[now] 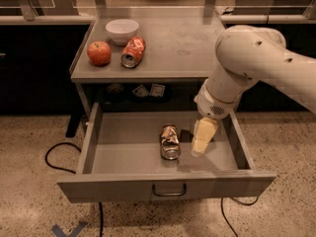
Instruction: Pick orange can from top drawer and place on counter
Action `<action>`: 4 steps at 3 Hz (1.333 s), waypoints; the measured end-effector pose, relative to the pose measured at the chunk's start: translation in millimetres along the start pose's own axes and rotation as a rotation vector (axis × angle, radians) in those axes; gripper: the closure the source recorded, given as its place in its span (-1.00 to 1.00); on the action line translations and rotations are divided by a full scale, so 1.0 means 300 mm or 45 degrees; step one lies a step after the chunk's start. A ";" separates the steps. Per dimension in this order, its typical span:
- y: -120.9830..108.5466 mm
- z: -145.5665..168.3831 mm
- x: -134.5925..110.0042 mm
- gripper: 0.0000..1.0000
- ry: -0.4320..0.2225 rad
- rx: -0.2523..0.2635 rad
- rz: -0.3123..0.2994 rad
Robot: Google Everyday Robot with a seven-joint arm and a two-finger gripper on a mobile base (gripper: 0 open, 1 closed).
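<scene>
The gripper will next move to the middle of the orange can (171, 141) in the open top drawer and close there.
The orange can (170, 140), dented and dull brownish-orange with silvery patches, lies on its side in the middle of the open top drawer (123, 157). My gripper (202, 138) hangs from the white arm inside the drawer, just right of the can and apart from it by a small gap. It holds nothing. The counter (187, 43) is the grey tabletop above the drawer.
On the counter's left stand a white bowl (122, 30), a red apple (99, 53) and a brighter red-orange can (133, 52) lying on its side. A dark bar handle (169, 190) is on the drawer front. A black cable (59, 157) lies on the speckled floor at left.
</scene>
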State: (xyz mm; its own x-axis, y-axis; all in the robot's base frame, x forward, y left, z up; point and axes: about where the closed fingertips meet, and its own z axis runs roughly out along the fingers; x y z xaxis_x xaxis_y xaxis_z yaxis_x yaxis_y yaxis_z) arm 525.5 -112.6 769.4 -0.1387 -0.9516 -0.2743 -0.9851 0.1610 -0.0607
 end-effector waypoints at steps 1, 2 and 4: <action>-0.056 0.096 -0.027 -1.00 -0.029 0.053 0.016; -0.065 0.109 -0.028 -1.00 -0.036 0.057 0.018; -0.134 0.277 -0.029 -1.00 -0.051 -0.043 0.011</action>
State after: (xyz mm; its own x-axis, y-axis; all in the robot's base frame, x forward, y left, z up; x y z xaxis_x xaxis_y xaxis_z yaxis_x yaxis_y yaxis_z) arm 574.8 -89.1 694.6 -0.1435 -0.9389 -0.3128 -0.9868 0.1596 -0.0262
